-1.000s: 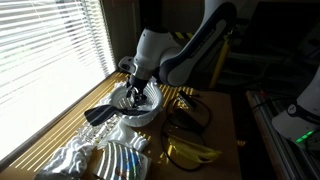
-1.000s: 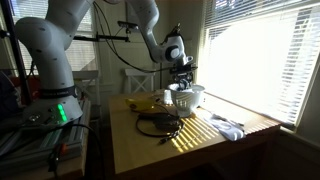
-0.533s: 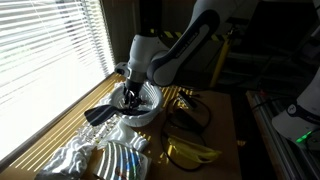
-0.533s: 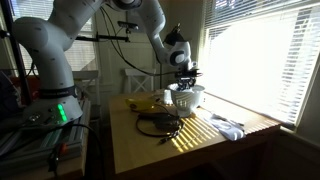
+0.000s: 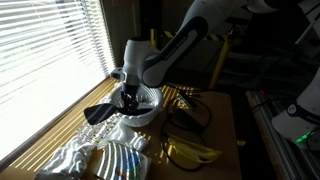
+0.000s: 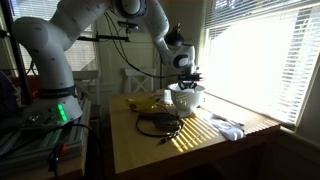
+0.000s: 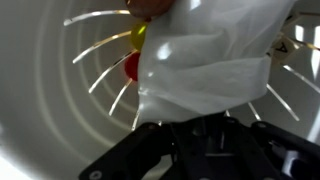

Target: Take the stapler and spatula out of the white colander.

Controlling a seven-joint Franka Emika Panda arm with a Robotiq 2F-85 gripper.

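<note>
Next, my gripper will keep hold of the black spatula and lift it up out of the white colander.
The white colander (image 5: 143, 108) stands on the table by the window, also seen as the colander (image 6: 187, 98). The black spatula (image 5: 100, 112) lies in it, with one end sticking out over the rim toward the blinds. My gripper (image 5: 131, 97) reaches down inside the bowl. In the wrist view the slotted colander wall (image 7: 60, 90) fills the frame, and a pale blurred object (image 7: 215, 60) sits right at my gripper (image 7: 205, 130), hiding the fingertips. I cannot tell whether this pale object is the stapler, nor whether the jaws hold it.
Bananas (image 5: 190, 151) and a coil of black cable (image 5: 186, 118) lie beside the colander. Crinkled silvery wrapping (image 5: 75, 156) lies near the table's front end. Window blinds (image 5: 45, 50) run close along one side. A red and yellow bit (image 7: 132, 66) shows inside the bowl.
The arm has swung lower over the colander, and the gripper has sunk a little deeper into the bowl. The spatula has shifted slightly, and the colander stays where it was.
</note>
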